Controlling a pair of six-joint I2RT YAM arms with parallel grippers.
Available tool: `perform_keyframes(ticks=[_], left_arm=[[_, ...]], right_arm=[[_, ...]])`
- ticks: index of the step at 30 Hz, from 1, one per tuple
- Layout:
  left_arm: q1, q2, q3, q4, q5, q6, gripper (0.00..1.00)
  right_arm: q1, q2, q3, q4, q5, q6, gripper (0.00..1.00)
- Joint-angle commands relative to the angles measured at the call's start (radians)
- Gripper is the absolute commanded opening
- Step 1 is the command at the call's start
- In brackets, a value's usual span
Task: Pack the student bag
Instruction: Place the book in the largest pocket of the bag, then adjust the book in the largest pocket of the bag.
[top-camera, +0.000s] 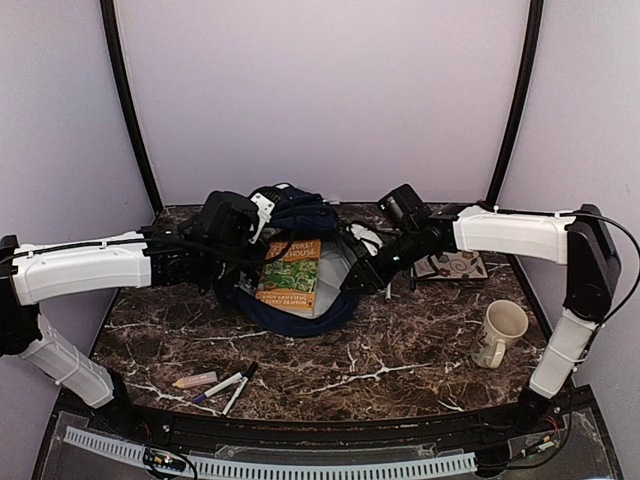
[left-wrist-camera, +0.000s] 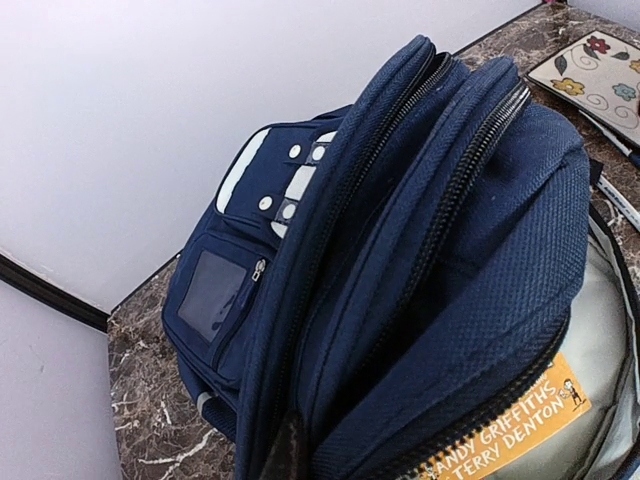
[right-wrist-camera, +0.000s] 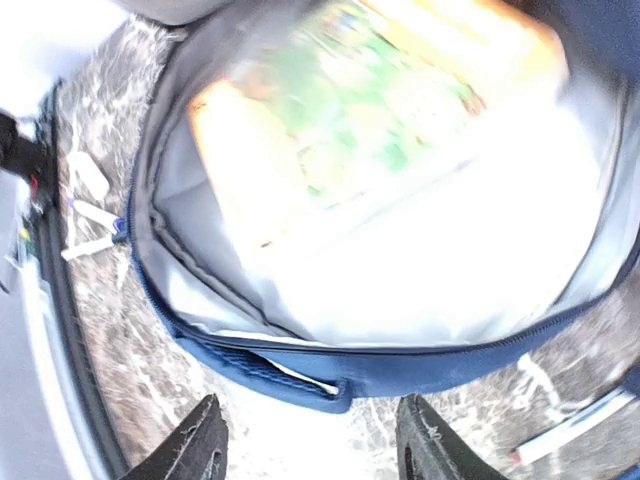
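Observation:
Next, my left gripper releases the upper flap of the student bag over the green and orange book (top-camera: 308, 285) that is inside the bag.
The student bag (top-camera: 300, 310) lies open in the middle of the table, navy with a pale grey lining (right-wrist-camera: 420, 280). Inside it rests a book (top-camera: 290, 272) with a green and orange cover, and the cover's orange end (left-wrist-camera: 520, 425) shows under the zip. My left gripper (top-camera: 256, 232) is at the bag's back left and is shut on the upper flap (left-wrist-camera: 450, 230). Only a dark fingertip (left-wrist-camera: 283, 452) shows between the folds. My right gripper (right-wrist-camera: 310, 450) hovers open just outside the bag's right rim (right-wrist-camera: 330, 375), with nothing between its fingers (right-wrist-camera: 195, 450).
A cream mug (top-camera: 500, 332) stands at the right. A flower-patterned notebook (top-camera: 455, 265) lies behind it, with pens (left-wrist-camera: 618, 200) between it and the bag. Markers (top-camera: 225, 385) and a pink eraser (top-camera: 195, 380) lie near the front left edge.

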Motion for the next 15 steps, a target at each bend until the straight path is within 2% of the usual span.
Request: perform_keyframes(ticks=[1, 6, 10, 15], left_arm=[[0.016, -0.069, -0.017, 0.085, -0.010, -0.029, 0.00], [0.020, -0.074, -0.017, 0.077, 0.023, -0.058, 0.00], [0.020, -0.084, -0.013, 0.068, 0.016, -0.067, 0.00], [0.027, -0.111, -0.035, 0.077, 0.014, -0.075, 0.00]], right_arm=[[0.102, -0.054, 0.021, 0.063, 0.232, -0.228, 0.55], [0.190, 0.049, 0.114, 0.113, 0.326, -0.330, 0.51], [0.269, 0.147, 0.160, 0.114, 0.380, -0.430, 0.59], [0.312, 0.270, 0.211, 0.140, 0.505, -0.438, 0.65]])
